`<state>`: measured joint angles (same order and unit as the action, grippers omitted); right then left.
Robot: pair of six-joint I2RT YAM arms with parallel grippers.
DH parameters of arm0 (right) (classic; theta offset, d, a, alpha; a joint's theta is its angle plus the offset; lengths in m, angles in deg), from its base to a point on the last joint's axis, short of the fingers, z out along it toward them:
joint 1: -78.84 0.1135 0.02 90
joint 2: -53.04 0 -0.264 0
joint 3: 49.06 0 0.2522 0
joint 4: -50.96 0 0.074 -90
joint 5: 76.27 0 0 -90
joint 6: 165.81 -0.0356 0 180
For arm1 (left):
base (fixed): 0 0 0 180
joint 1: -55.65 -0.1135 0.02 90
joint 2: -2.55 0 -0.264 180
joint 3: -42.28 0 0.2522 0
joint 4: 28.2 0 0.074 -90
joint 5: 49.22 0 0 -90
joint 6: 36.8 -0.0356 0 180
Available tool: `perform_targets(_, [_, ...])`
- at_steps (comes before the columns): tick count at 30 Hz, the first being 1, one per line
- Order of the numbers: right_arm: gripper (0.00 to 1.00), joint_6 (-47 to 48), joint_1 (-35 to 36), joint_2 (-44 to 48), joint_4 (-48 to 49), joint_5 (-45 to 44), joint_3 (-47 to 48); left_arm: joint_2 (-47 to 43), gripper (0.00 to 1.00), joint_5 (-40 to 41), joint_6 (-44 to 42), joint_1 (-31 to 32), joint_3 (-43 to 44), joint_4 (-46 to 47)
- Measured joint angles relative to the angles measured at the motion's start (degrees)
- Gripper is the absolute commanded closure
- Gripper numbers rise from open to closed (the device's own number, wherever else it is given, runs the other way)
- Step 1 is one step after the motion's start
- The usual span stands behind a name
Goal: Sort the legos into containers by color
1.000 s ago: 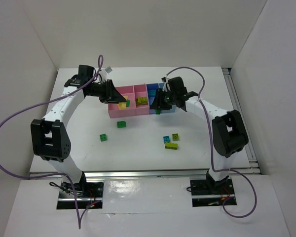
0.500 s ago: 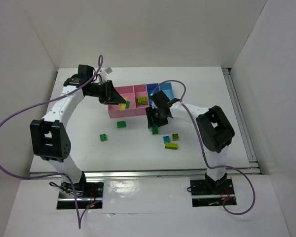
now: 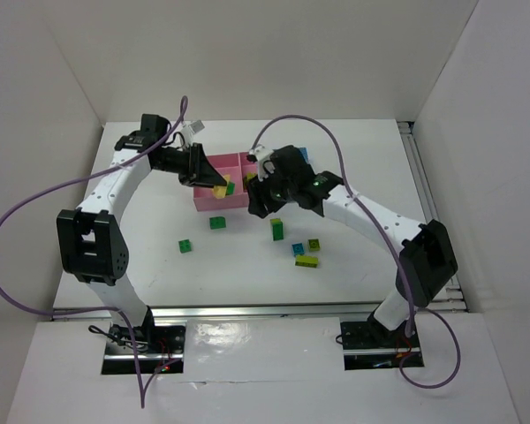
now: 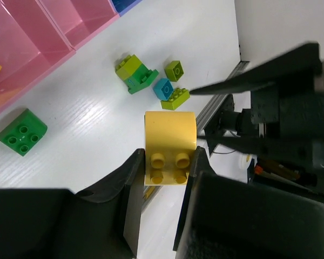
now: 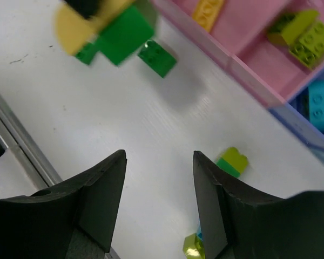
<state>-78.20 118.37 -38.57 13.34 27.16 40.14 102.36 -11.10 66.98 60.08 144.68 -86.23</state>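
Note:
Next, my left gripper lets go of the yellow lego in the pink bin (image 3: 229, 180) (image 4: 2, 39), between the other yellow lego and the divider.
My left gripper (image 4: 169, 157) is shut on a yellow lego (image 4: 170, 141), held over the front of the left pink bin (image 3: 214, 203) of the containers. A green piece (image 5: 124, 32) shows right beside that yellow lego (image 3: 219, 189). My right gripper (image 5: 159, 159) is open and empty above the table, just in front of the pink bins (image 5: 243, 65). One pink bin holds a yellow lego (image 5: 208, 13), the other lime ones (image 5: 302, 35), and the blue bin a cyan one (image 5: 321, 105). A lime-on-green stack (image 3: 277, 230) lies on the table.
Loose on the table are two green legos (image 3: 217, 223) (image 3: 185, 246) and a cluster of cyan (image 3: 298, 250) and lime legos (image 3: 306, 261) (image 3: 314, 244). The right arm (image 3: 336, 199) covers the blue bins from above. White walls enclose the table.
My right arm swung left from the blue bins to the front of the pink ones, and its jaws opened. The lime-green stack it held now lies on the table. The left arm stayed still.

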Motion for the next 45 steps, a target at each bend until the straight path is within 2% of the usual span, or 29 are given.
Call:
perform_targets(2, [0.32, 2.01, 2.08, -0.37, -0.68, -0.13, 1.97, 0.13, 1.0, -0.13, -0.37, 0.0, 0.39, -0.83])
perform_targets(5, [0.28, 4.26, 4.44, -1.81, -2.08, -0.72, 5.73, 0.55, 1.0, -0.85, -0.52, 0.0, 0.66, -1.22])
perform_targets(13, [0.32, 7.21, 6.34, -3.37, -1.88, -6.49, 8.72, 1.22, 1.0, -2.69, -1.64, 0.39, 0.66, -2.4])
perform_targets(22, [0.34, 9.94, 6.73, -8.28, -2.12, -6.95, 15.65, 1.25, 1.0, -5.29, -2.56, 0.5, 0.61, -2.8])
perform_targets(24, [0.38, 10.25, 7.21, -8.87, -2.36, -7.04, 16.28, 1.25, 1.0, -5.68, -3.1, 0.31, 0.61, -2.82])
perform_targets(25, [0.43, 10.58, 7.5, -9.16, -2.45, -7.1, 16.52, 1.25, 1.0, -5.77, -3.21, 0.2, 0.61, -2.82])
perform_targets(31, [0.61, 11.32, 8.72, -10.4, -2.84, -7.93, 16.81, 1.25, 1.0, -5.84, -3.39, 0.07, 0.37, -3.04])
perform_targets(32, [0.68, 11.17, 8.72, -10.4, -2.86, -8.0, 16.81, 1.25, 1.0, -5.86, -3.37, 0.02, 0.33, -2.95])
perform_targets(36, [0.82, 10.99, 8.83, -10.38, -2.71, -8.37, 16.74, 1.05, 1.0, -5.81, -3.37, -0.02, 0.24, -2.82])
perform_targets(38, [0.86, 10.67, 8.94, -10.12, -1.95, -8.9, 16.02, 0.96, 1.0, -5.55, -3.37, -0.02, 0.22, -2.73])
perform_targets(45, [0.88, 6.88, 8.41, -5.86, 1.7, -11.32, 8.26, 0.94, 1.0, -5.75, -1.9, -0.37, -0.04, -2.49])
